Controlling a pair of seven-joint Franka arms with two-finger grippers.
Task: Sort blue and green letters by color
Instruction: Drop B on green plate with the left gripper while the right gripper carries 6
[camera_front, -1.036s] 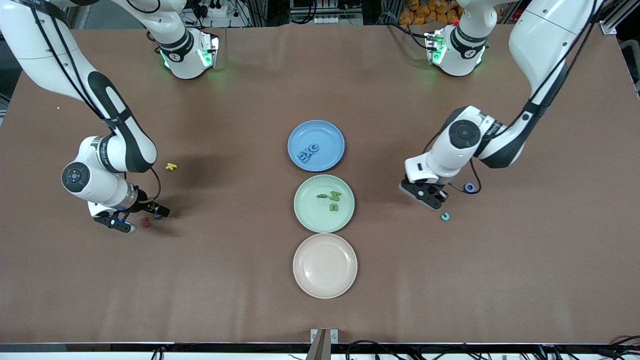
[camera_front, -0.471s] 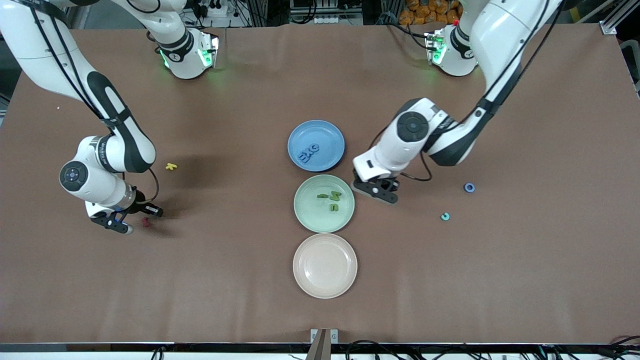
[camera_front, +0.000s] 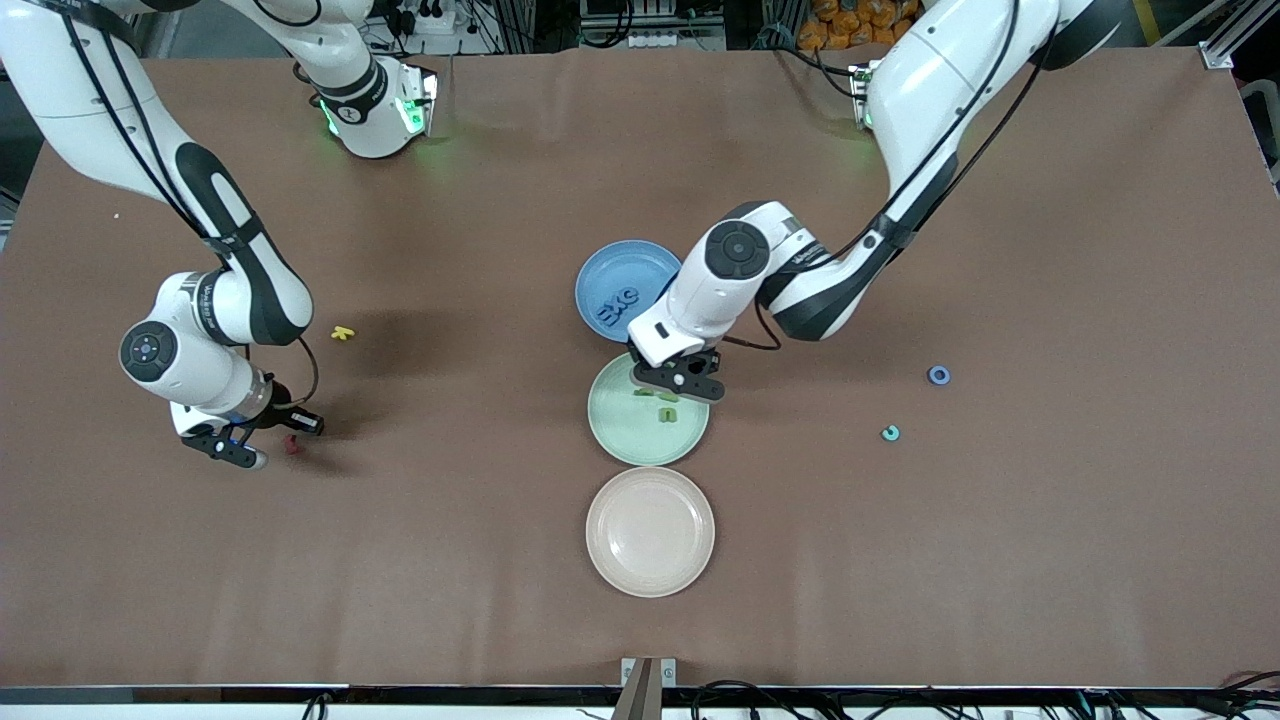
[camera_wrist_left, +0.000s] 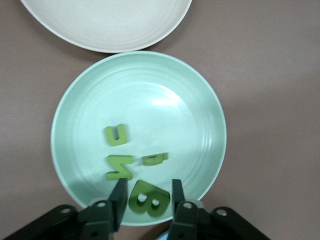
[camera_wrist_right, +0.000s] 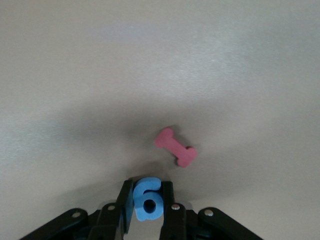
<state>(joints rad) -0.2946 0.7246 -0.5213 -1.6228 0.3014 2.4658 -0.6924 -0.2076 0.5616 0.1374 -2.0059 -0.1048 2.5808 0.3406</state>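
Next, I let go of the blue 6, now low over the table, with my right gripper in the blue plate (camera_front: 613, 313), next to the blue letters lying there.
My left gripper (camera_front: 682, 384) hangs over the pale green plate (camera_front: 620, 440), at the edge toward the blue plate (camera_front: 600, 275). Its fingers (camera_wrist_left: 120, 192) stand a little apart from an olive-green B (camera_wrist_left: 149, 198) between them, with a thin gap on each side. Three green letters (camera_wrist_left: 119, 167) lie in that plate. Three blue letters (camera_front: 615, 303) lie in the blue plate. My right gripper (camera_wrist_right: 147, 187) is low over the table near the right arm's end, shut on a blue 6 (camera_wrist_right: 148, 199). A blue ring letter (camera_front: 938, 375) lies on the table toward the left arm's end.
A cream plate (camera_front: 650, 580) stands nearer the front camera than the green plate. A red letter (camera_front: 291, 445) lies beside my right gripper, a yellow letter (camera_front: 343, 333) farther from the camera. A teal letter (camera_front: 889, 433) lies near the blue ring.
My left arm swept from near the blue ring toward the plates and is now over the green plate. My right gripper stayed almost still beside the red letter.
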